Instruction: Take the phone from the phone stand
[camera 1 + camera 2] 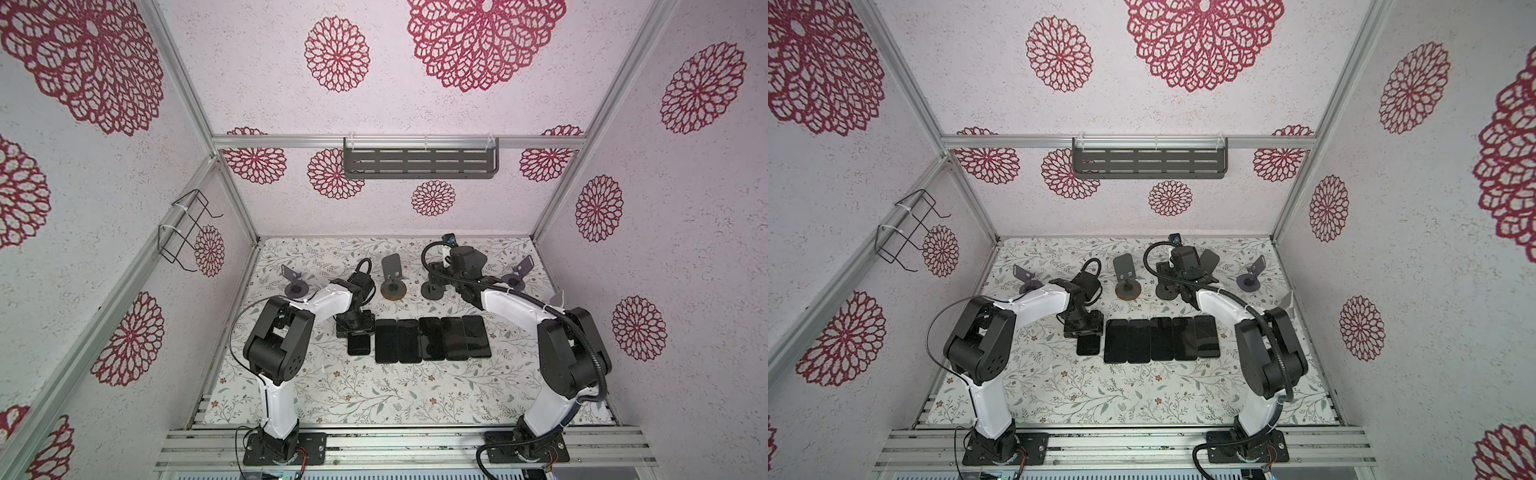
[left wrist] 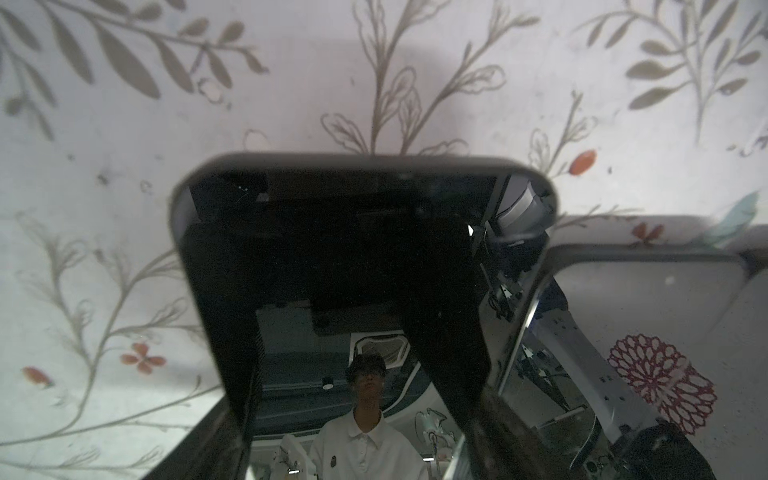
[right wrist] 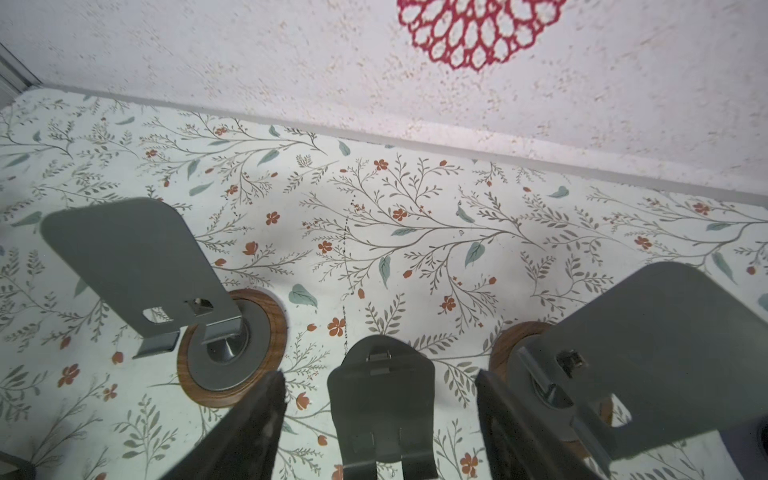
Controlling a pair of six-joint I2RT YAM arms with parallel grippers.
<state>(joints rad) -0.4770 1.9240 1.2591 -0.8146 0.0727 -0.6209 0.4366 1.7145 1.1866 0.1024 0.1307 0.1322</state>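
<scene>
The robot's left gripper will release the black phone on the table, flush [image 1: 362, 341] [image 2: 400, 400] against the nearest phone in the row.
A black phone [image 2: 374, 232] lies face up, low at the table, at the left end of a row of phones [image 1: 432, 338]. My left gripper [image 1: 353, 328] is over it, its fingers [image 2: 498, 424] against the phone's two long edges. Whether the phone [image 1: 358, 345] rests on the table I cannot tell. At the back, my right gripper [image 3: 380, 378] stands open on either side of a dark grey phone stand [image 3: 382, 407] without touching it. That phone stand [image 1: 432, 289] holds nothing.
Other bare stands [image 1: 392, 274] [image 1: 293, 280] [image 1: 517, 276] stand along the back, two on wooden discs [image 3: 232, 340] close beside my right fingers. A slotted shelf [image 1: 419, 158] hangs on the back wall and a wire basket [image 1: 187, 232] on the left wall.
</scene>
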